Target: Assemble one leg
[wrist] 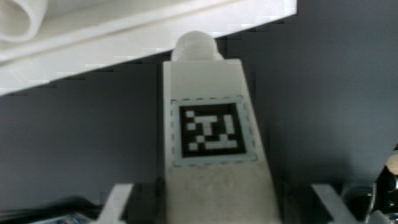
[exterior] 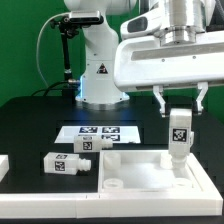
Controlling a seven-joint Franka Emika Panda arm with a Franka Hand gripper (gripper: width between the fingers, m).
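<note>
Next, I release the white leg on the round socket at the panel's near corner point(exterior: 183, 182), farthest from the lying legs.
My gripper point(exterior: 180, 108) is shut on a white leg point(exterior: 178, 135) and holds it upright by its top end, with a square tag facing the camera. The leg's lower end is at the far right part of the large white panel point(exterior: 140, 172); whether it touches the panel I cannot tell. In the wrist view the leg point(wrist: 214, 120) runs away from the gripper point(wrist: 228, 212), its rounded tip close to the panel's edge point(wrist: 71, 45). Dark pads press on both of its sides.
Two more legs point(exterior: 62, 165) point(exterior: 85, 145) lie on the black table at the exterior view's left of the panel. The marker board point(exterior: 97, 131) lies behind them, in front of the robot base point(exterior: 100, 75). A white part point(exterior: 4, 166) shows at the left edge.
</note>
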